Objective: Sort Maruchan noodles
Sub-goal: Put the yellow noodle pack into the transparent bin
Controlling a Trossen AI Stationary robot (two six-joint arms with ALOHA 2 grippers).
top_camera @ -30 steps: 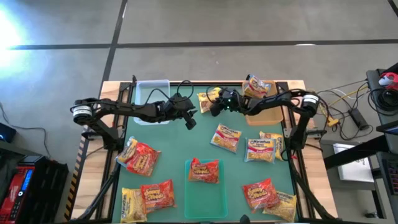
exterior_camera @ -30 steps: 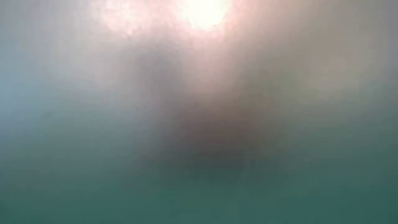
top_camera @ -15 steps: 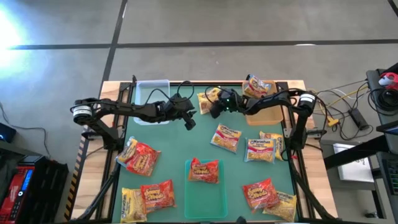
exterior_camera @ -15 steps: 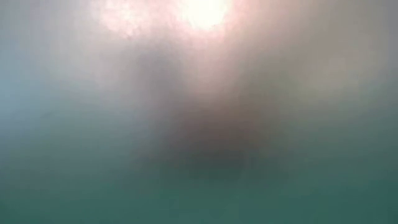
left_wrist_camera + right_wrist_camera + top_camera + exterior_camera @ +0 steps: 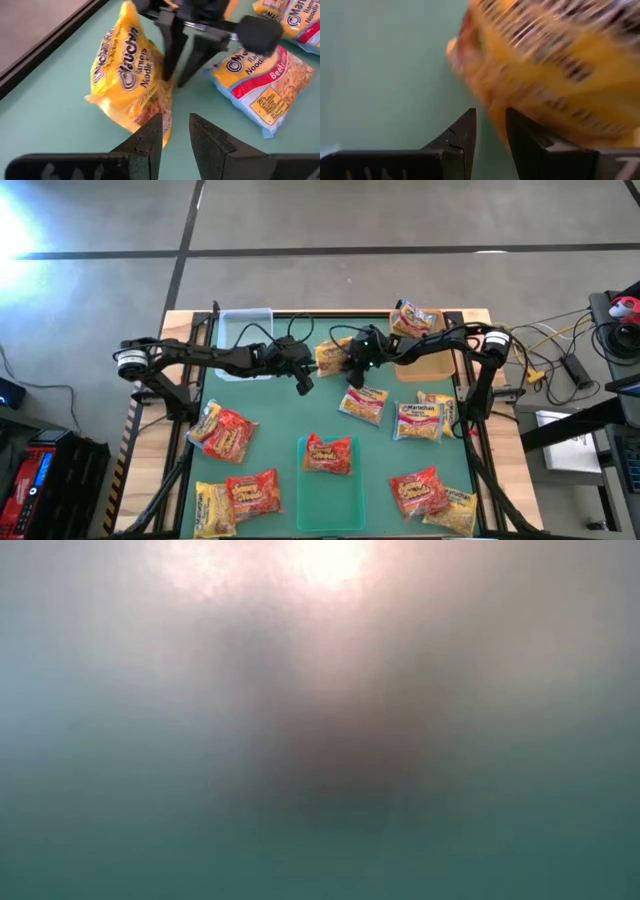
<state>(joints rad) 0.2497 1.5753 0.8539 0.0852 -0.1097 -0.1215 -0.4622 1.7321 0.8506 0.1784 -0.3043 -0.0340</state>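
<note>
The yellow Maruchan packet is not yet held by my right gripper, whose fingers are still open beside it, so it's too early for my left gripper to close on the round-logo end [image 5: 320,363] [image 5: 124,107] of that packet.
A yellow Maruchan packet [image 5: 328,356] stands tilted at the mat's far middle, large in the left wrist view [image 5: 125,70] and blurred in the right wrist view [image 5: 560,65]. My right gripper [image 5: 354,368] [image 5: 175,82] [image 5: 491,130] is open beside its side edge. My left gripper [image 5: 303,380] [image 5: 175,127] hovers just left of the packet, open by a narrow gap and touching nothing. Red, yellow and pink-labelled packets lie flat on the green mat. The low view shows only blur. My right gripper is beside the yellow packet's side edge [image 5: 162,82], with nothing pinched between the two fingertips. The fingers [image 5: 170,50] come from above, pointing down. The packet stands tilted up beside them; whether its lower end rests on the mat I cannot tell.
A clear tray [image 5: 245,328] sits far left. A brown tray [image 5: 432,360] far right carries a packet [image 5: 415,318]. A green tray [image 5: 330,485] near centre holds a red packet [image 5: 328,452]. A pink-labelled packet [image 5: 363,400] [image 5: 260,85] lies just near of the grippers.
My right gripper has moved toward the near edge and slightly right. The yellow packet has gone with it, from the far edge toward the mat's middle, closer to my left gripper.
</note>
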